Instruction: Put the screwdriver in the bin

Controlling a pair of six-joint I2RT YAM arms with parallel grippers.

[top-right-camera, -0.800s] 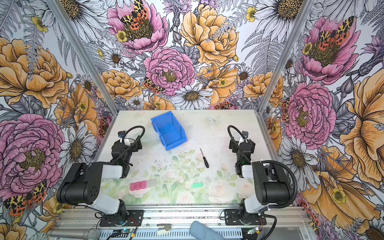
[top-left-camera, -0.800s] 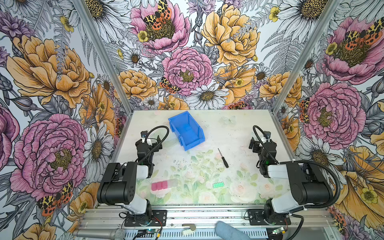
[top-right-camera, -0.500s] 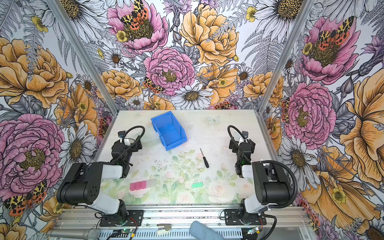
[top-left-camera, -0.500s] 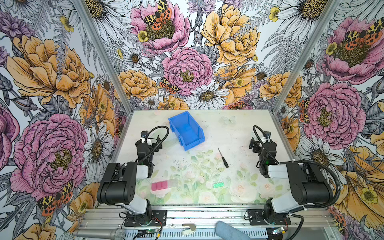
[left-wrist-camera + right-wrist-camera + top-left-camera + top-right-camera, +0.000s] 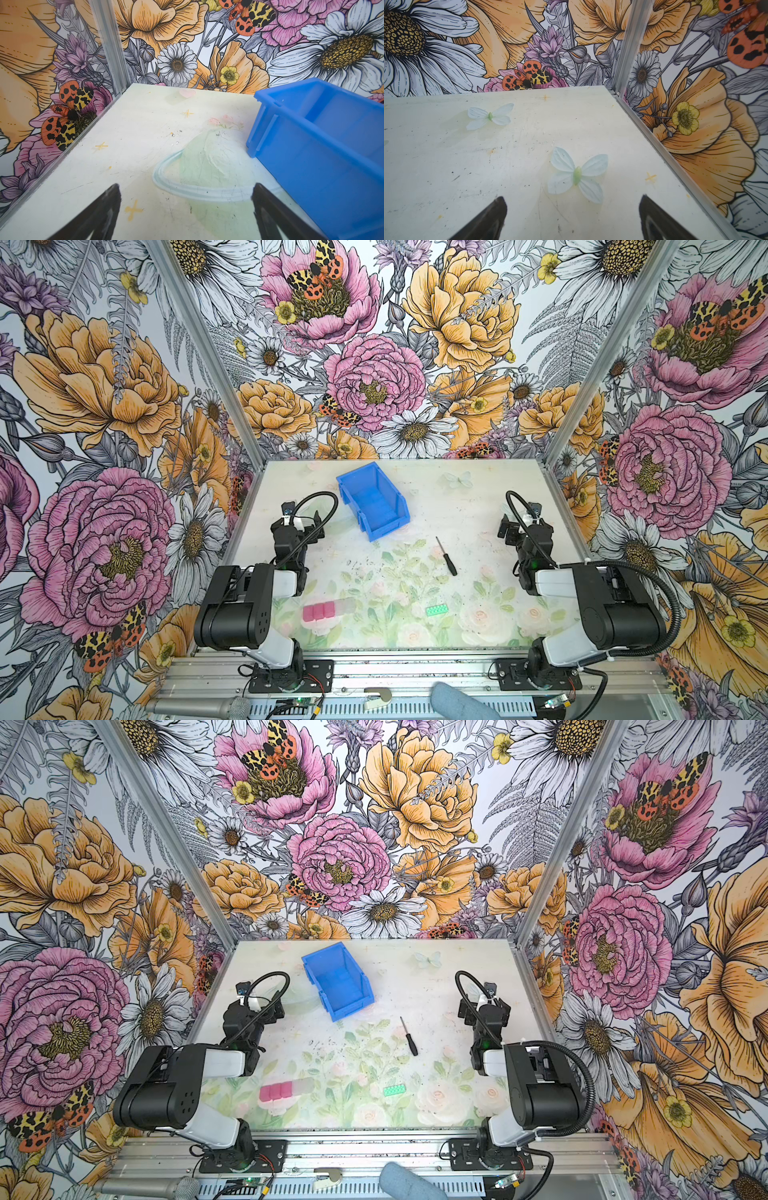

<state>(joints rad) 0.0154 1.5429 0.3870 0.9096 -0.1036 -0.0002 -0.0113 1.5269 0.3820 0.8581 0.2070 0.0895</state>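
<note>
I will close my right gripper on the middle of the black handle [image 5: 450, 564] of the screwdriver, so that its thin metal end stays free.
In both top views the screwdriver [image 5: 446, 556] [image 5: 409, 1036], black-handled with a thin dark shaft, lies flat on the table right of centre, its handle toward the front. The blue bin [image 5: 387, 529] [image 5: 351, 1010] stands open-topped and empty behind and left of it, its low lip facing the front. My left gripper [image 5: 300, 521] [image 5: 186, 187] is open and empty just left of the bin [image 5: 311, 166]. My right gripper [image 5: 524, 523] [image 5: 572, 198] is open and empty at the table's right edge, well right of the screwdriver. Neither wrist view shows the screwdriver.
A pink and clear block strip [image 5: 328, 610] lies front left, and a small green studded brick [image 5: 436, 609] front centre. Flower-printed walls close the back and both sides. A grey-blue padded thing [image 5: 457, 701] pokes in below the front rail.
</note>
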